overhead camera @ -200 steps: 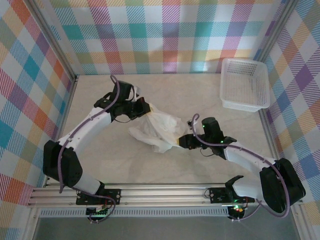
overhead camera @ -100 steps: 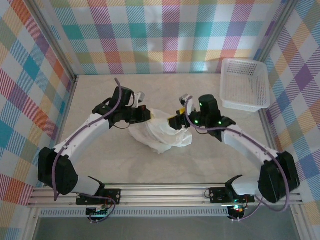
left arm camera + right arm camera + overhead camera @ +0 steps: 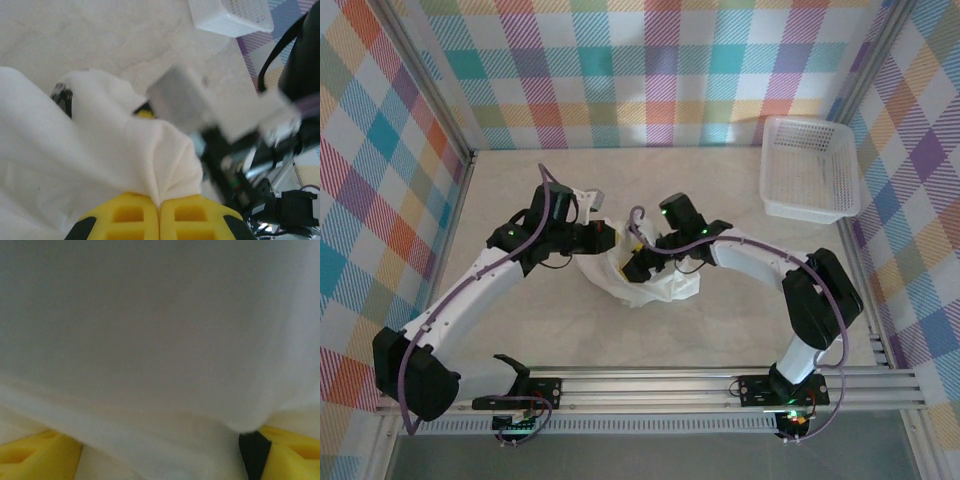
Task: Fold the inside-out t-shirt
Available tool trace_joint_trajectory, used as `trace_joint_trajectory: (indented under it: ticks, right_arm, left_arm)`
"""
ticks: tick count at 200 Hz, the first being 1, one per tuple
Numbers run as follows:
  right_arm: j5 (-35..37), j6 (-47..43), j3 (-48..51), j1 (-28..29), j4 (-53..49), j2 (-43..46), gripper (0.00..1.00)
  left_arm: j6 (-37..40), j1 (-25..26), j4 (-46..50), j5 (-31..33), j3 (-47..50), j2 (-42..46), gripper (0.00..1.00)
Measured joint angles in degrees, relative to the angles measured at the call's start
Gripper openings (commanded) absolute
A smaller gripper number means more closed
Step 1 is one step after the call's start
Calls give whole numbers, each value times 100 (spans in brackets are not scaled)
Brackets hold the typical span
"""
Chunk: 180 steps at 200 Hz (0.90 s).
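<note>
My right gripper's open fingers are covered by loose cloth in the heap, so I should back that gripper out and pinch the fold (image 3: 167,167) beside my left gripper.
The inside-out t-shirt (image 3: 655,285) is a crumpled white heap in the middle of the table. My left gripper (image 3: 607,240) is at the heap's upper left edge. In the left wrist view its yellow fingers (image 3: 125,217) are shut on a pinched fold of the t-shirt (image 3: 100,155). My right gripper (image 3: 636,263) is pushed into the top of the heap from the right. In the right wrist view white cloth (image 3: 160,350) covers the space in front of the right gripper (image 3: 160,455), whose yellow fingers (image 3: 35,455) stand wide apart, open, with cloth lying between them.
A white mesh basket (image 3: 809,168) stands at the back right corner and also shows in the left wrist view as the basket (image 3: 232,17). Checked walls close in the table on three sides. Bare tabletop (image 3: 720,330) lies in front of and beside the heap.
My right gripper left the heap's right edge, opened, swung round the back and pushed into the top of the heap. The left gripper stayed shut on the cloth and shifted slightly.
</note>
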<state>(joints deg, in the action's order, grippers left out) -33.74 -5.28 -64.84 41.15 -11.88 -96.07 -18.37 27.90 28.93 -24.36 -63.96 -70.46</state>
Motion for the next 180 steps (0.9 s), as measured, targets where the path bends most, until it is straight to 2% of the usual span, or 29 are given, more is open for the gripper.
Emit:
trace_joint_trajectory:
  ticks: [13, 31, 45, 68, 75, 81, 85, 94, 101, 115, 144, 180]
  right_arm:
    - [155, -15, 2, 151, 13, 17, 75]
    - [531, 13, 55, 205, 17, 140, 57]
    - [831, 42, 68, 181, 22, 275, 49]
    - [1224, 173, 173, 68, 192, 586, 15]
    - [1340, 258, 299, 2, 321, 734, 12]
    - [1401, 297, 404, -48, 396, 857, 14]
    - [1423, 334, 472, -72, 439, 931, 20]
    - [1375, 334, 588, -122, 490, 1078, 44]
    - [1257, 275, 608, -151, 470, 1130, 58]
    - [914, 129, 579, -98, 385, 1139, 69]
    - [640, 212, 544, -24, 269, 1150, 70]
    - [977, 461, 404, -295, 466, 1121, 71]
  left_arm:
    - [0, -2, -87, 31, 0, 85, 0]
    - [2, -2, -144, 55, 0, 142, 0]
    - [4, 0, -219, 90, 0, 140, 0]
    - [7, 0, -212, 258, 0, 140, 0]
    - [15, 0, -208, 326, 0, 142, 0]
    - [24, 0, -205, 389, 0, 142, 0]
    - [26, 0, -205, 428, 0, 144, 0]
    - [46, 0, -197, 501, 0, 144, 0]
    - [68, 0, -186, 538, 0, 142, 0]
    - [157, 0, -146, 597, -4, 142, 0]
    - [431, 0, 81, 776, -2, 92, 0]
    - [614, 0, 105, 675, 146, 105, 0]
